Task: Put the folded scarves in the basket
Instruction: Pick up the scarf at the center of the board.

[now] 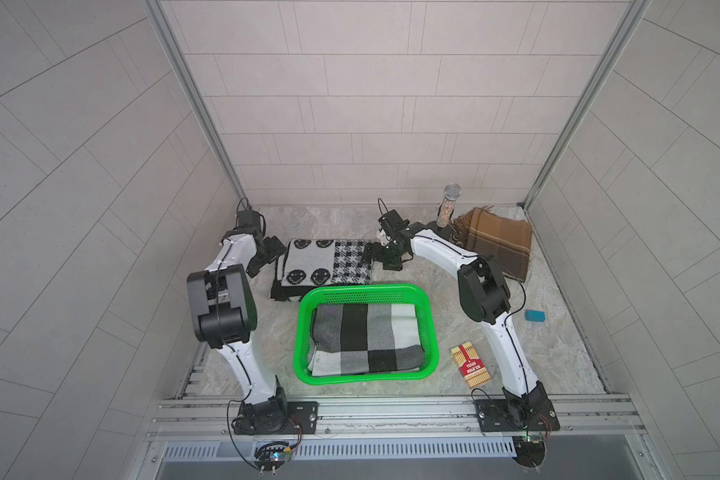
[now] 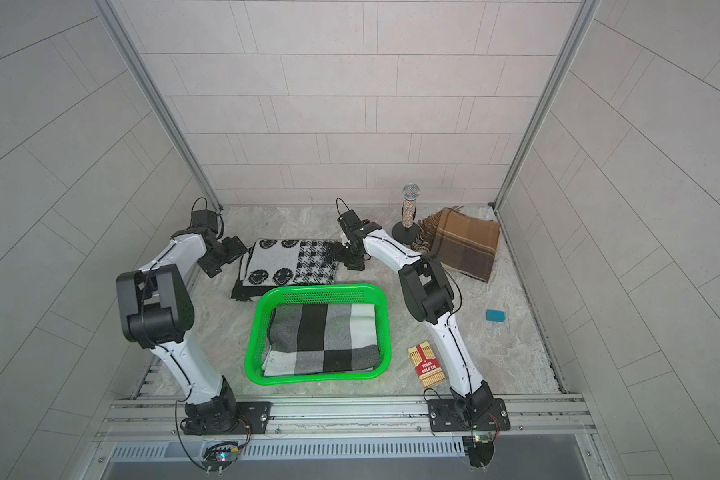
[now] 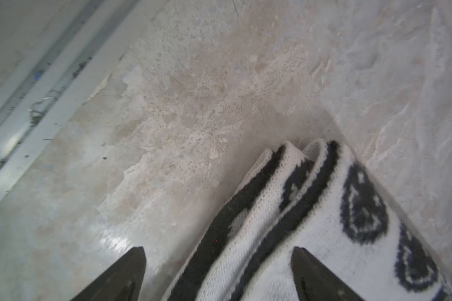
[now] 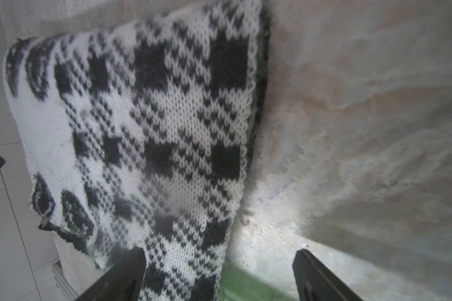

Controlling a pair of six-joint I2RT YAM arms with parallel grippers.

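Note:
My left gripper is to close next on the middle of the smiley-face end [image 1: 284,262] [image 3: 243,258] of the knit scarf, where it should pinch the scarf's stacked layers together.
A folded black-and-white knit scarf [image 1: 327,262] [image 2: 292,262] with smiley faces and a houndstooth panel lies flat on the table just behind the green basket [image 1: 366,288] [image 2: 321,289]. A folded grey, black and white checked scarf [image 1: 366,340] fills the basket. My left gripper [image 1: 276,257] [image 3: 218,251] is open at the knit scarf's left end, its folded edge [image 3: 311,208] lying between the wide jaws. My right gripper [image 1: 368,253] [image 4: 219,251] is open at the right end, one finger over the houndstooth edge [image 4: 154,117].
A brown plaid scarf [image 1: 497,241] and a glitter microphone on a stand [image 1: 447,208] sit at the back right. A red card box [image 1: 471,364] and a blue block [image 1: 535,316] lie right of the basket. Walls enclose three sides.

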